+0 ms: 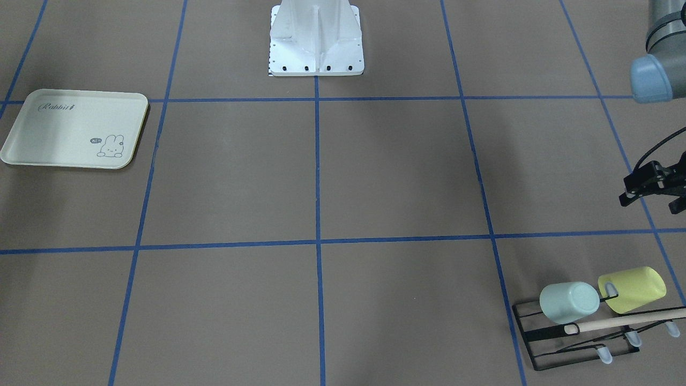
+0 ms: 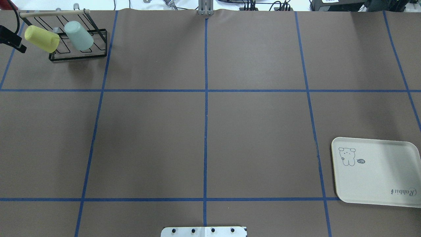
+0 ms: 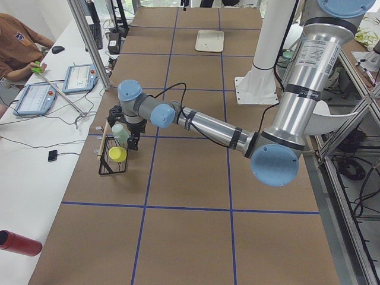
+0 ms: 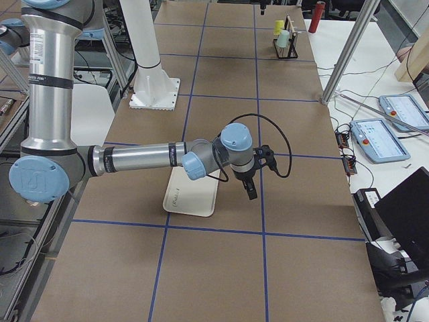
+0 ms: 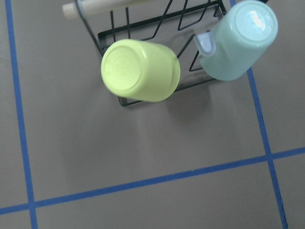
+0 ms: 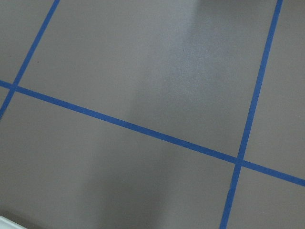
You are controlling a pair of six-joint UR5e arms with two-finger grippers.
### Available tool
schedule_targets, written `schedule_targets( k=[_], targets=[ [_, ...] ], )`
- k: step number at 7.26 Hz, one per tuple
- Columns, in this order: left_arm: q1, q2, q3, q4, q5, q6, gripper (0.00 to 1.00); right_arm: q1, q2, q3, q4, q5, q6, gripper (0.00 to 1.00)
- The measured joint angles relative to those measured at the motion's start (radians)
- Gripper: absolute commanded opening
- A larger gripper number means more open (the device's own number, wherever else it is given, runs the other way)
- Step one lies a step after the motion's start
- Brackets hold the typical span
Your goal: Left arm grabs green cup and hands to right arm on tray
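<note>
I should move my left gripper to the rack next and close it on the body of the pale green cup (image 1: 566, 296) (image 5: 233, 53), beside the yellow-green cup.
The pale green cup (image 1: 569, 302) hangs mouth-down on a black wire rack (image 1: 557, 335), next to a yellow-green cup (image 1: 632, 289). Both cups show in the overhead view, green (image 2: 79, 36) and yellow-green (image 2: 42, 39), and in the left wrist view, green (image 5: 240, 40) and yellow-green (image 5: 140, 70). My left gripper (image 1: 653, 202) hovers beside the rack, apart from the cups, open and empty. My right gripper (image 4: 249, 188) hangs high above the table beside the cream tray (image 4: 193, 194); I cannot tell whether it is open. The tray (image 2: 375, 171) holds nothing.
The rack has a wooden bar (image 1: 627, 320) along its top. The robot's white base (image 1: 316, 40) stands at the table's middle edge. Blue tape lines grid the brown table. Operators' tablets (image 3: 35, 98) lie on a side bench.
</note>
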Motion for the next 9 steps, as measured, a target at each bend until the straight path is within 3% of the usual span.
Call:
schedule_targets(
  k=[4, 9],
  targets=[
    [0.072, -0.167, 0.178, -0.004, 0.131, -0.056, 1.00, -0.004, 0.007, -0.012, -0.001, 0.011, 0.000, 1.00],
    [0.160, -0.297, 0.258, 0.014, 0.145, -0.262, 0.99, -0.004, 0.007, -0.007, 0.000, 0.052, 0.001, 1.00]
  ],
)
